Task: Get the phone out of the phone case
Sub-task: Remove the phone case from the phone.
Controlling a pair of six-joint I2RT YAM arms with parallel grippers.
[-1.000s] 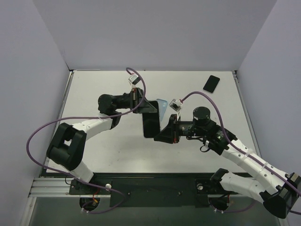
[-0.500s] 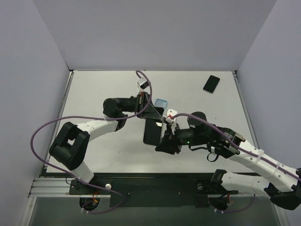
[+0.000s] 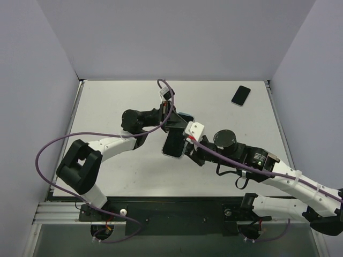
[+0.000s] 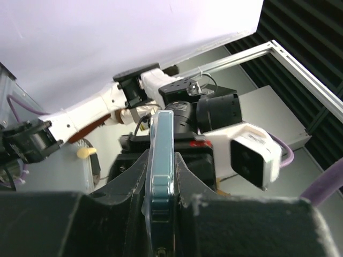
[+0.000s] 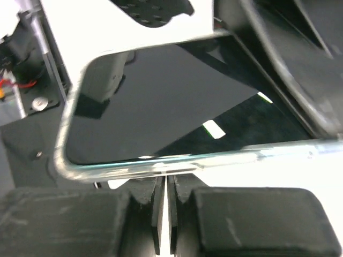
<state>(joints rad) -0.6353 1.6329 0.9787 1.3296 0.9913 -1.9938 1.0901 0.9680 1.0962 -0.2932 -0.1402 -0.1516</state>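
The fingers of my right gripper are almost together outside the long rim of the case, so I should open them and grab the case by its near corner [image 5: 66, 167].
The phone [image 3: 173, 143], black screen up, sits in a light blue clear-rimmed case [image 3: 185, 115] and is held tilted above the table's middle. My left gripper [image 3: 171, 123] is shut on its far end. In the left wrist view the cased phone [image 4: 161, 155] stands edge-on between the fingers of my left gripper [image 4: 161, 160]. My right gripper [image 3: 186, 148] is at the phone's right long edge. In the right wrist view my right gripper [image 5: 166, 181] has its jaws almost together, tips against the clear case rim [image 5: 177, 162] below the screen [image 5: 161, 107].
A second black phone [image 3: 240, 95] lies at the back right of the white table [image 3: 107, 101]. Grey walls close in the left, back and right sides. Purple cables loop over both arms.
My right gripper has turned at the phone's right long edge. My left gripper has shifted slightly right, and the phone has tilted.
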